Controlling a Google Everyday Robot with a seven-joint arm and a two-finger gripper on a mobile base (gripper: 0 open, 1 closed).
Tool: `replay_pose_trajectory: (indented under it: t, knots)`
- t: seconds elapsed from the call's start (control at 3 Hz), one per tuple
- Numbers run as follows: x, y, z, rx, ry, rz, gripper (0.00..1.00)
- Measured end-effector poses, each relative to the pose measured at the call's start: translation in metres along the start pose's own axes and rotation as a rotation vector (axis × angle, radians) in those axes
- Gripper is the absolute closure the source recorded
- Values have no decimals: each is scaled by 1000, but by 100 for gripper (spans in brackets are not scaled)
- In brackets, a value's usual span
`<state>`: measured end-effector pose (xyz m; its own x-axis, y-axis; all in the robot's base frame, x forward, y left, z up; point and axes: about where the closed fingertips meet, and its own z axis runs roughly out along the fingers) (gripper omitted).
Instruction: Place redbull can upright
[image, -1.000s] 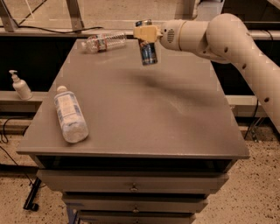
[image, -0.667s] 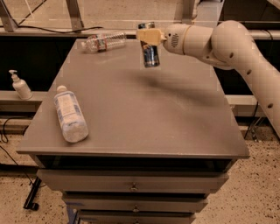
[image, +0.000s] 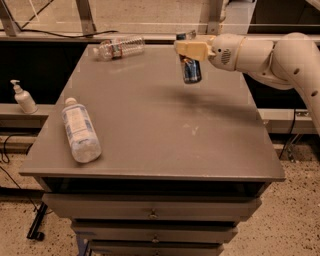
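Next, my gripper lets go of the redbull can upright on the bare grey tabletop (image: 196, 100) beneath it, at its shadow.
The redbull can (image: 190, 67) is a slim blue and silver can held nearly upright in the air above the far right part of the grey table (image: 150, 120). My gripper (image: 189, 48) comes in from the right on a white arm and is shut on the can's upper part with tan fingers (image: 192, 48). The can's bottom hangs clear of the tabletop, and its shadow lies on the table below and to the right.
A clear plastic bottle (image: 80, 131) lies on its side at the table's left front. Another clear bottle (image: 118, 48) lies at the far edge. A white pump bottle (image: 23, 98) stands on a ledge left of the table. Drawers sit under the tabletop.
The gripper with the can has shifted slightly right and a little down. The bottles have not moved.
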<state>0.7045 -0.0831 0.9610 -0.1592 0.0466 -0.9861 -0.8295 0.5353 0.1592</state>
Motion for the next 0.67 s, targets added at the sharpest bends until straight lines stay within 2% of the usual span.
replay_pose_trajectory:
  t: [0.33,0.67]
  knots:
    - [13,0,-17,-70,-9,-58,100]
    - [32,1,-25,-130,-34,-77,100]
